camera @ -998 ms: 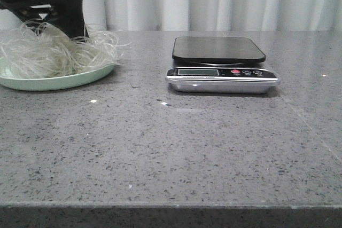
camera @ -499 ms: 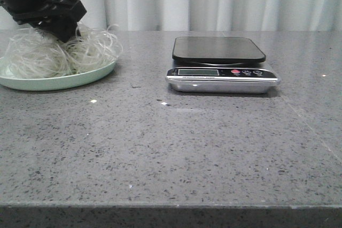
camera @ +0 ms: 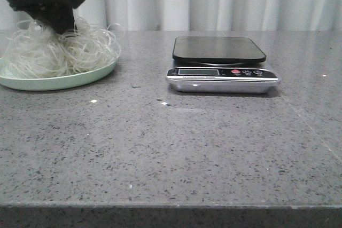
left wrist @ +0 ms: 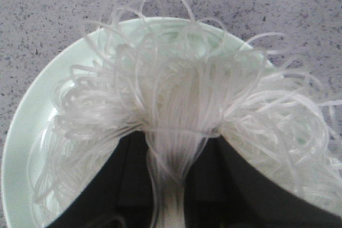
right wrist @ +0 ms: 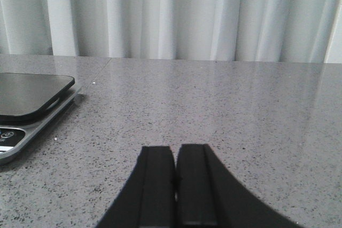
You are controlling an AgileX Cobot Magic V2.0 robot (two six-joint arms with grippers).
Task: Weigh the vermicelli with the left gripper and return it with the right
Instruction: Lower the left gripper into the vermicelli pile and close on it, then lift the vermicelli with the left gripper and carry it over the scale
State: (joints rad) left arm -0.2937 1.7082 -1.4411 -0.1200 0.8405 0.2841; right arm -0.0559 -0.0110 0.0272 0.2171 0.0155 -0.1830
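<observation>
My left gripper will set the vermicelli down on the middle of the kitchen scale's black platform (camera: 220,49).
A pale tangle of vermicelli (camera: 59,52) lies heaped on a mint green plate (camera: 80,77) at the far left of the grey table. My left gripper (camera: 56,24) is above the plate, shut on a bunch of the vermicelli (left wrist: 179,100), which fans out over the plate (left wrist: 32,126) in the left wrist view. The left gripper (left wrist: 179,137) pinches the strands between its two black fingers. A kitchen scale (camera: 220,65) with a black platform stands right of the plate. My right gripper (right wrist: 175,153) is shut and empty, low over bare table, with the scale (right wrist: 26,97) off to its side.
White curtains hang behind the table. The table's front edge (camera: 171,205) runs along the bottom of the front view. A few small crumbs (camera: 93,101) lie on the table between plate and scale.
My left gripper has risen a little over the plate with the vermicelli bunch in it, pulling the strands up into a taller heap. The right arm has not moved.
</observation>
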